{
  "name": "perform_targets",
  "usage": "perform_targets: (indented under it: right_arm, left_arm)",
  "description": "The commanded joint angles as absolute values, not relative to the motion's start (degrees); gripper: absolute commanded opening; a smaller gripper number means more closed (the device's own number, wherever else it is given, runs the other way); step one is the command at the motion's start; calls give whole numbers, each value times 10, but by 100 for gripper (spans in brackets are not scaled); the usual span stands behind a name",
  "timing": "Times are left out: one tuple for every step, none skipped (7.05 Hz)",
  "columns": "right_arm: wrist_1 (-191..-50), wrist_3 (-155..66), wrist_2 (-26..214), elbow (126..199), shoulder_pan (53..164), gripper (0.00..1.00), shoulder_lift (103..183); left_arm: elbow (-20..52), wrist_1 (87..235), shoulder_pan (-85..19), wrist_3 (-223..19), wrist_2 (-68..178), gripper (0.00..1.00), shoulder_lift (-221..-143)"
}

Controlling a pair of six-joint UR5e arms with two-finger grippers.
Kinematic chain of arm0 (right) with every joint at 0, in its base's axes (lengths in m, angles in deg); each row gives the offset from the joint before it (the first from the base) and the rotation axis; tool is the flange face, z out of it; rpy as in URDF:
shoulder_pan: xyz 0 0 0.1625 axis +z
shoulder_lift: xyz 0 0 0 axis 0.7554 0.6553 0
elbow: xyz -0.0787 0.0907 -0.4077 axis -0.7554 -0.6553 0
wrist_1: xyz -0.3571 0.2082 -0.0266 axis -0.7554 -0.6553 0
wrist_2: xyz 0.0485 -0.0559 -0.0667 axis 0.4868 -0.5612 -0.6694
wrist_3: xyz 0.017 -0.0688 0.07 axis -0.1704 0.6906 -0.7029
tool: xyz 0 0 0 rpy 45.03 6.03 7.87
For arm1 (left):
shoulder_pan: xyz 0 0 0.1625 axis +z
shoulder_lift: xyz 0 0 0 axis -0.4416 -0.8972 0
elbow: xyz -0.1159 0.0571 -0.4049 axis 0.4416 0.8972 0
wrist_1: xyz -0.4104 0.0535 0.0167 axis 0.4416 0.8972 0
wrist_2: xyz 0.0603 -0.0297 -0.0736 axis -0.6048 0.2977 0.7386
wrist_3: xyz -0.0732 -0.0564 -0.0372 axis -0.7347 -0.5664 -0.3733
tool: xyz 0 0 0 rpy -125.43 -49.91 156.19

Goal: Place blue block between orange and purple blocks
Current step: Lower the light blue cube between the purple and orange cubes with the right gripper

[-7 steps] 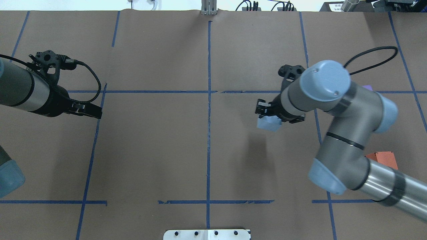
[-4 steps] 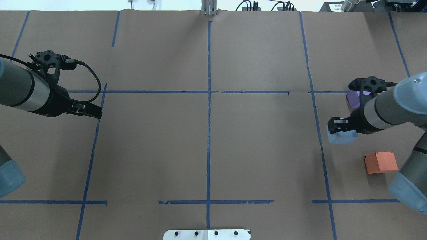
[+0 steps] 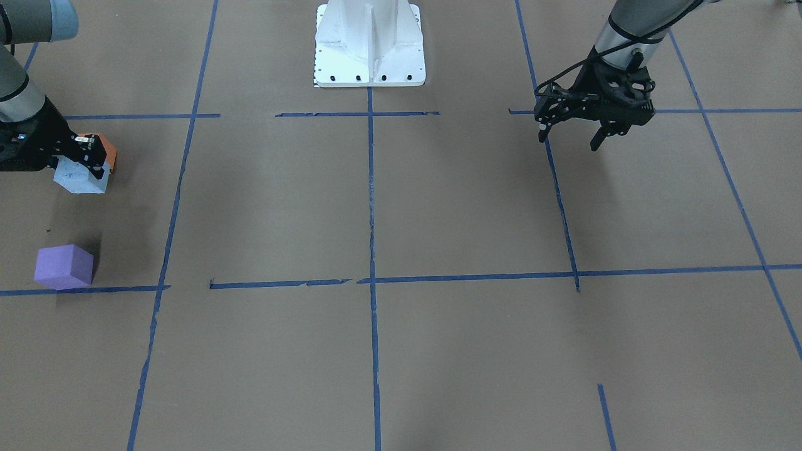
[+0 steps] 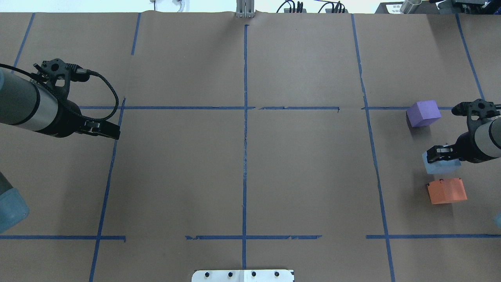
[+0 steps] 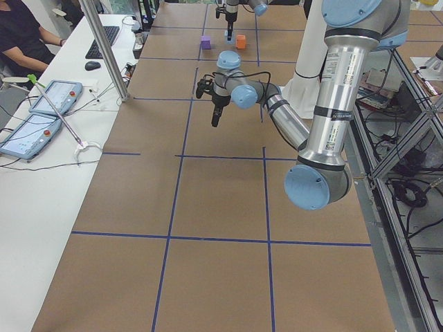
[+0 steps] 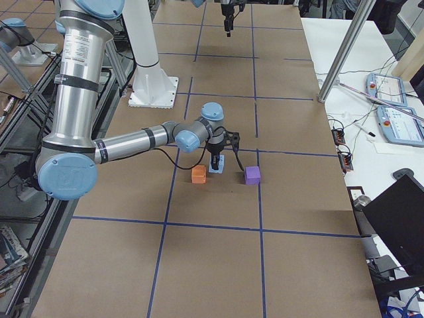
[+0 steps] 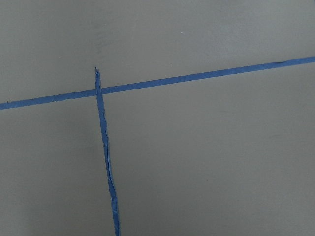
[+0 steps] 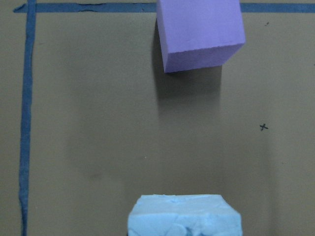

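Observation:
My right gripper is going to let go of the light blue block on the brown paper midway (image 3: 79,207) (image 8: 194,164) between the orange and purple blocks. The blue block is now held low over the paper.
My right gripper (image 4: 440,154) is shut on the light blue block (image 4: 440,166) at the table's right side. It holds the block low over the paper, in the gap between the purple block (image 4: 423,112) on the far side and the orange block (image 4: 447,190) on the near side. In the right wrist view the blue block (image 8: 184,216) sits at the bottom and the purple block (image 8: 199,32) at the top. In the front view the blue block (image 3: 78,178) overlaps the orange block (image 3: 106,149). My left gripper (image 3: 567,144) is open and empty, far off on the left side (image 4: 111,131).
Brown paper with blue tape grid lines (image 4: 245,137) covers the table. The white robot base plate (image 3: 369,44) sits at the near middle edge. A side table with tablets (image 5: 41,114) and a seated person stands beyond the far edge.
My right arm has swung right with the blue block, from the middle-right of the table into the gap between the purple and orange blocks. The left arm has not moved.

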State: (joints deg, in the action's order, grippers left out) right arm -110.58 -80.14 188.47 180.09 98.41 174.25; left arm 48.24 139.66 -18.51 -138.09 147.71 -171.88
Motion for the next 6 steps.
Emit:
perform_targets:
  right_arm:
    - [-1096,-796,1893,1772,989,19,1728]
    - [-1096,-796,1894,1751,990,19,1709]
    - [-1095,-795,1894,1737,990,19,1701]
    - [-1095,-793,1894,1733,991,19,1701]
    - [-1095,-792,1893,1730,991,19,1700]
    - [-1095,-791,1891,1724,992,19,1701]
  left_arm:
    - [487,1397,-185,-1382,1477,100,-1718]
    - [487,1397,-185,-1382,1477,100,-1718]
    - [487,1397,-184,-1382,1477,100,-1719]
    - [487,1397,-185,-1382,1476,100,-1719]
    - [487,1397,-184,-1383,1477,100,-1719]
    - [487,1397,-184,-1382,1476,100,-1719]
